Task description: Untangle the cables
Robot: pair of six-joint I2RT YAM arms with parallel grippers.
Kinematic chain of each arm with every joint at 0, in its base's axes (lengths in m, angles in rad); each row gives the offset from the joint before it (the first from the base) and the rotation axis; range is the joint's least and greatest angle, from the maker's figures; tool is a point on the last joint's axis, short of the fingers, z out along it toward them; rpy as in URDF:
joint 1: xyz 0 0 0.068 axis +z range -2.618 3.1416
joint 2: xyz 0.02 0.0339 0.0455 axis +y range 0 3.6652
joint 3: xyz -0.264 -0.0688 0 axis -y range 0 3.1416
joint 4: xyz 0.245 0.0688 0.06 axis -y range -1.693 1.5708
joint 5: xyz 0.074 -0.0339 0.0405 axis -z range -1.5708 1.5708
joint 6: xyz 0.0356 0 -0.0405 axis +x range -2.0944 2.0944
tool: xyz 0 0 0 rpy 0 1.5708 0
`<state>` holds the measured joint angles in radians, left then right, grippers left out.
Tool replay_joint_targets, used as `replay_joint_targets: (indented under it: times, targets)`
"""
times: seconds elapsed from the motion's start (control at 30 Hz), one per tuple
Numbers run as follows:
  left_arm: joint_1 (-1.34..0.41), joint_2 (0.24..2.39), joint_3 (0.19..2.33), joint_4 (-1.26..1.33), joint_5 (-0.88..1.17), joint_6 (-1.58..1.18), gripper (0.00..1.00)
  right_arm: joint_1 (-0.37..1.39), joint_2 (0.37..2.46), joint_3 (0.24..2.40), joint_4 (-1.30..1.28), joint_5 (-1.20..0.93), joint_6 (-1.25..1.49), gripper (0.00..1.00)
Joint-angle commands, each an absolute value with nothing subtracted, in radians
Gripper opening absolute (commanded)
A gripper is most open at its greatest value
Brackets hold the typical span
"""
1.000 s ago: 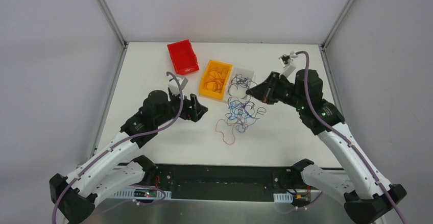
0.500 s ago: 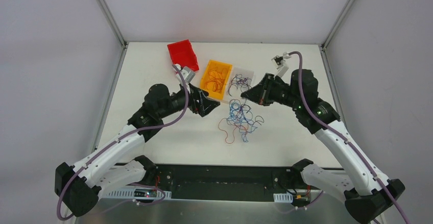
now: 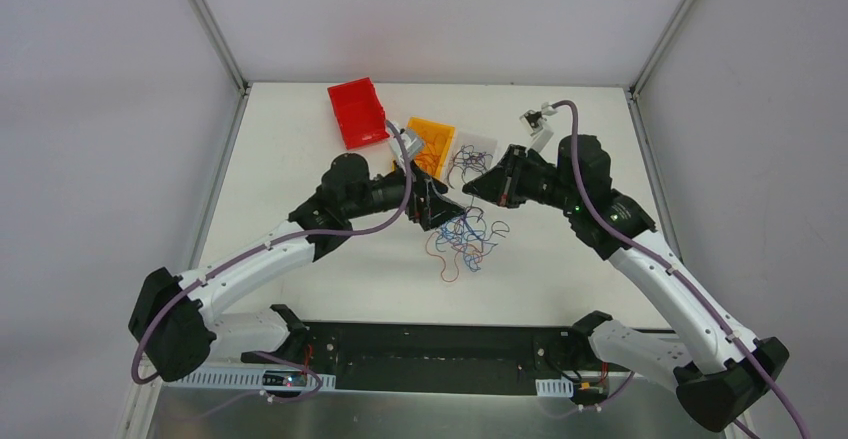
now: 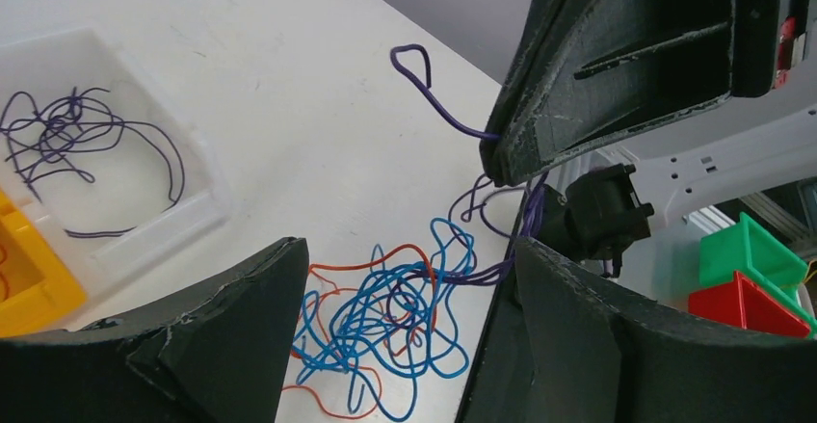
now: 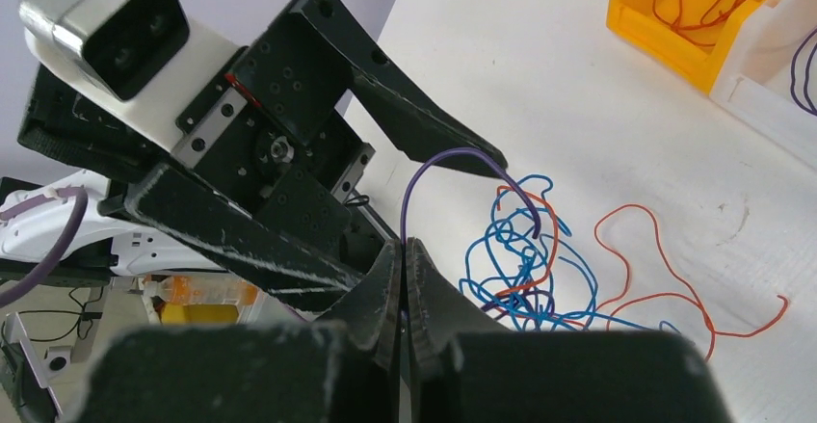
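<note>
My left gripper should close on the bunched blue loops (image 3: 456,232) (image 4: 374,317) of the cable tangle while my right gripper holds the purple cable.
A tangle of blue, orange-red and purple cables (image 3: 465,239) lies on the white table. My left gripper (image 3: 447,211) is open and hangs just over the tangle's left side; in the left wrist view the tangle (image 4: 385,317) lies between its spread fingers (image 4: 222,346). My right gripper (image 3: 477,187) is shut on a purple cable (image 5: 453,158) that loops up from the tangle (image 5: 520,259). Its shut tip (image 4: 496,158) shows in the left wrist view with the purple cable (image 4: 434,95) pinched and strands running down into the tangle.
A red bin (image 3: 357,111) stands at the back. A yellow bin (image 3: 432,139) with orange cables and a white bin (image 3: 475,154) with purple cables stand just behind the tangle. The two grippers are very close together.
My left arm has swung right and forward, from left of the tangle to right over it. My right gripper has shifted a little left, still holding the purple cable.
</note>
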<state>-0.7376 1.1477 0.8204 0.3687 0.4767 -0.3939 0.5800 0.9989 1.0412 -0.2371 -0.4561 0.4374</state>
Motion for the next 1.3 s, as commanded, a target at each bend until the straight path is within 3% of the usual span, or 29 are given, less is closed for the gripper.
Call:
replay_joint_targets:
  times: [0.0, 0.3, 0.33, 0.5, 0.8, 1.07, 1.27]
  targets:
    - [-0.766, 1.194, 0.852, 0.457, 0.520, -0.346, 0.80, 0.585, 0.994, 1.059, -0.176, -0.433, 0.454, 0.00]
    - [-0.775, 1.291, 0.708, 0.624, 0.574, -0.372, 0.82, 0.584, 0.937, 1.056, -0.196, -0.339, 0.448, 0.00]
    - [-0.781, 1.302, 0.702, 0.632, 0.591, -0.374, 0.79, 0.584, 0.932, 1.057, -0.202, -0.332, 0.446, 0.00]
    - [-0.792, 1.320, 0.695, 0.550, 0.609, -0.359, 0.01, 0.584, 0.891, 1.066, -0.255, -0.247, 0.424, 0.00]
    - [-0.791, 1.199, 0.657, 0.268, 0.360, -0.303, 0.00, 0.579, 0.775, 1.059, -0.361, 0.115, 0.355, 0.00]
    - [-0.790, 1.086, 0.722, 0.052, 0.185, -0.258, 0.00, 0.576, 0.791, 1.010, -0.461, 0.178, 0.339, 0.00]
    - [-0.785, 1.030, 0.777, -0.089, 0.016, -0.269, 0.00, 0.560, 0.799, 0.972, -0.540, 0.377, 0.357, 0.05]
